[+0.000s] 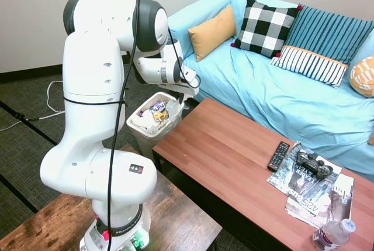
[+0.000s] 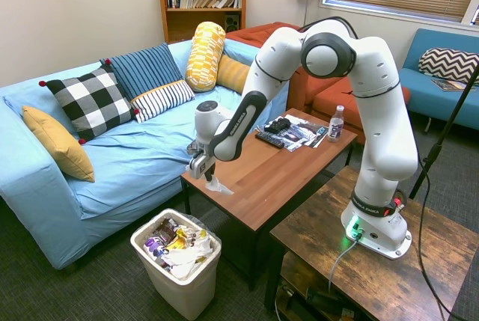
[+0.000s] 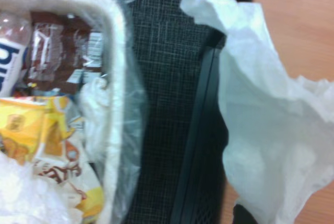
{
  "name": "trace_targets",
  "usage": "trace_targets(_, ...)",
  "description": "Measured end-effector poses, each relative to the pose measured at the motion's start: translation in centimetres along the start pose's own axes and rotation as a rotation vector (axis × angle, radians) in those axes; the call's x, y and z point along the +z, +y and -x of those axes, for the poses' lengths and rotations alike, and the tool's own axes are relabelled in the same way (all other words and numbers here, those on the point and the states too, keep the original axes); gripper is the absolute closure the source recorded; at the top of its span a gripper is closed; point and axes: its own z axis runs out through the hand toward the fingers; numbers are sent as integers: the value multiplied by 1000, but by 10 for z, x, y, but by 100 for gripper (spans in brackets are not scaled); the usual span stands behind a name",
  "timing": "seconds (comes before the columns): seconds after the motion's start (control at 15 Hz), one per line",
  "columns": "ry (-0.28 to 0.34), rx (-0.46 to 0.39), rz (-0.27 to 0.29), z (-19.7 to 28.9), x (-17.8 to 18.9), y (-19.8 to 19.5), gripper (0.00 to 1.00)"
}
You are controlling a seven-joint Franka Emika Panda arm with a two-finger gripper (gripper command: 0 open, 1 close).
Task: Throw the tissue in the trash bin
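My gripper will let go of the tissue on the brown and yellow wrappers inside the trash bin (image 1: 163,108) (image 3: 44,75).
My gripper (image 2: 202,173) hovers over the near-left corner of the red-brown coffee table (image 2: 284,171), shut on the tissue (image 2: 218,185), a crumpled white sheet that hangs from it just above the table edge. The wrist view shows the tissue (image 3: 266,130) filling one side, with the table top behind it. The trash bin (image 2: 176,261) stands on the dark carpet below and beside that corner, its white liner holding colourful wrappers; its rim (image 3: 117,78) shows across a strip of carpet from the tissue. In the first exterior view the bin (image 1: 153,116) sits under my forearm, and the dark fingers show just above its rim.
At the table's far end lie a remote (image 1: 278,156), a game controller (image 1: 314,163), magazines (image 1: 318,195) and a water bottle (image 1: 333,234). A light-blue sofa (image 1: 280,99) with several cushions runs along the table's far side.
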Motion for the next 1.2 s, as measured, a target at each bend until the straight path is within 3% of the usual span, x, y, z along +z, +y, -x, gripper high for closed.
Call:
trace_targets(0.53,19,-113,46,89,35,-129,100)
trace_targets(0.6,20,-119,52,93,43,-137,0)
trace_targets(0.87,18,-109,70,87,74,-153,0)
trace_targets(1.2,20,-101,81,81,77,-161,0)
